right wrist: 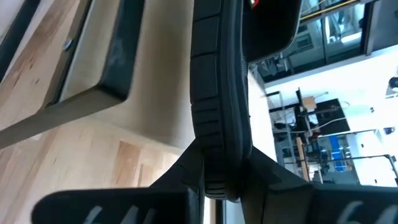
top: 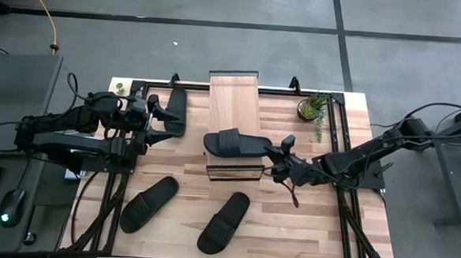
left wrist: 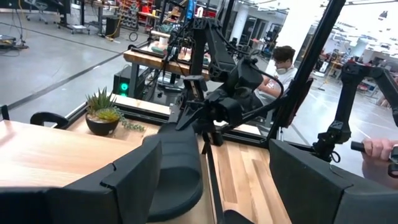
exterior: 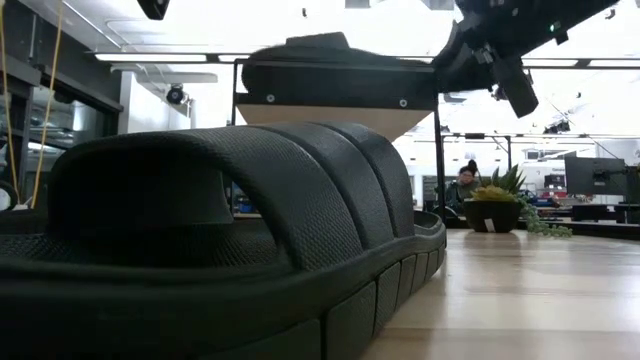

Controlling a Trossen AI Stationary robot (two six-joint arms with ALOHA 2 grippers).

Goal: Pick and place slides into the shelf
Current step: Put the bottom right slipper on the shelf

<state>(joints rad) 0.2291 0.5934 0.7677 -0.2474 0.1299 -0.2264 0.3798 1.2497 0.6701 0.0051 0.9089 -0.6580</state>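
The black slide will go down from my right gripper across the front end of the shelf's light plank [top: 233,154].
The shelf [top: 234,97] stands mid-table, a light plank on a black frame. One black slide [top: 236,143] lies across its top; my right gripper [top: 280,154] is shut on that slide's right end. It also shows on the shelf in the low view [exterior: 330,50]. A second slide [top: 176,110] lies on the table left of the shelf. My left gripper [top: 158,113] is open at it, and the slide [left wrist: 180,168] seen between its fingers is the one on the shelf, farther off. I cannot tell whether they touch. Two more slides [top: 149,203] [top: 224,221] lie flat near the front edge. My right gripper pinches the sole's rim at the slide's right end [right wrist: 217,177] between its two fingers. It comes about level from the table's right side, along the slide's length. The slide is level across the shelf top, its left end past the plank's middle.
A potted plant [top: 314,108] stands at the far right of the table. One of the front slides [exterior: 220,220] fills the low view's foreground. A person [left wrist: 283,62] sits beyond the table, and a hand [left wrist: 379,149] shows at the right. There is bare tabletop right of the shelf.
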